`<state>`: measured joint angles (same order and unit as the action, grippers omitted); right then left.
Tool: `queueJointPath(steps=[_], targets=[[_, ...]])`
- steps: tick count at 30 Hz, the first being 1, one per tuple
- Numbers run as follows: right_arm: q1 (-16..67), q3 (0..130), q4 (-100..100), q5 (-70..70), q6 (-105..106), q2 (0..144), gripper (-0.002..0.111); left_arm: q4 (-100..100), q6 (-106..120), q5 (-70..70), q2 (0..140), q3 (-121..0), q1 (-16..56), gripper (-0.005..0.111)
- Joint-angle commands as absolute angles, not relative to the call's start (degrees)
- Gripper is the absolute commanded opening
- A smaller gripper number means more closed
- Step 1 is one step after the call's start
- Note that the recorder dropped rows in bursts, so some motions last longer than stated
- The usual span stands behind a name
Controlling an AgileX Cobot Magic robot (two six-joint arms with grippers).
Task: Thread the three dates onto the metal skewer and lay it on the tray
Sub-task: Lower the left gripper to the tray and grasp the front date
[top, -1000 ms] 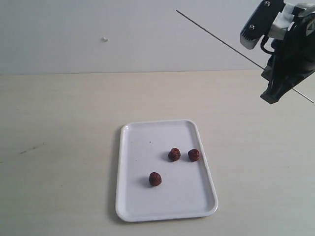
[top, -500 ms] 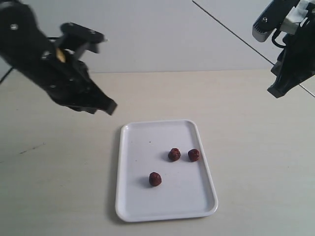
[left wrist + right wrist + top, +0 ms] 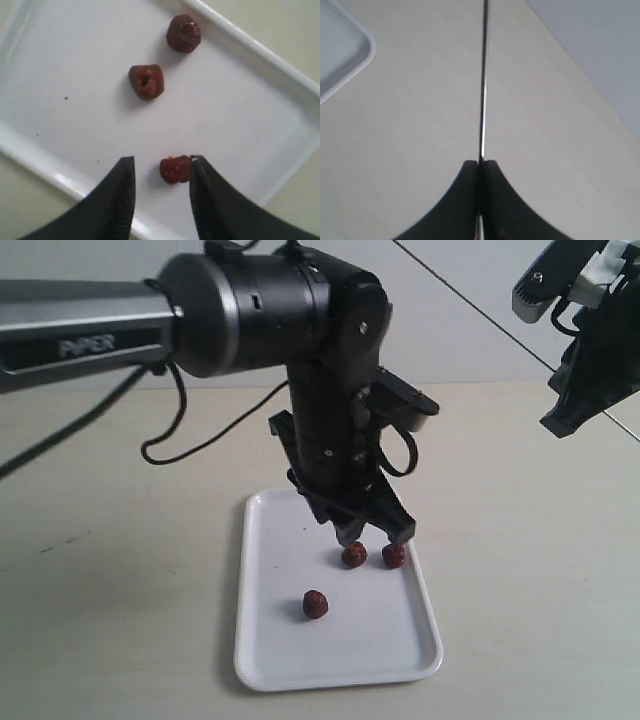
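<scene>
The front date lies apart from the back dates on the white tray, and my left gripper needs to close on the sides of the front date (image 3: 315, 604) (image 3: 175, 169).
Three dark red dates (image 3: 354, 555) (image 3: 394, 556) (image 3: 316, 604) lie on the white tray (image 3: 270, 640). My left gripper (image 3: 374, 537) hangs open over the front date, fingertips still well above it. In the left wrist view the front date (image 3: 175, 169) shows between the open fingers (image 3: 127, 170), nearer to one of them; they do not touch it yet. The other two dates (image 3: 146, 81) (image 3: 183, 33) lie beyond on the tray (image 3: 75, 60). High at the right, my right gripper (image 3: 557, 425) (image 3: 480, 162) is shut on the thin metal skewer (image 3: 470, 302) (image 3: 483, 75), which slants up to the left.
The tray sits on a pale wooden table (image 3: 120, 590) before a light wall. The thick black left arm (image 3: 260, 310) reaches in from the left, and its cable (image 3: 200, 445) loops above the table. A corner of the tray (image 3: 340, 50) shows in the right wrist view.
The left arm swept in from the left and came down over the tray, and its jaws opened. The right gripper stayed high at the right, still holding the skewer.
</scene>
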<state>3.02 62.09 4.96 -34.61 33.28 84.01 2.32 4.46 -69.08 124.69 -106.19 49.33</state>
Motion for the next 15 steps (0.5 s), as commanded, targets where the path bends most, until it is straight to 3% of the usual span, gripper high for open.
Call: queueJointPath(steps=[1,15], targets=[[2.7,62.0,4.4,-33.7,33.1,83.9,0.000,2.7,2.3,-70.0,128.0,-108.6,50.2,0.038],[2.7,62.0,4.2,-33.2,33.4,83.9,0.000,0.0,2.6,-70.0,128.1,-105.1,50.2,0.038]])
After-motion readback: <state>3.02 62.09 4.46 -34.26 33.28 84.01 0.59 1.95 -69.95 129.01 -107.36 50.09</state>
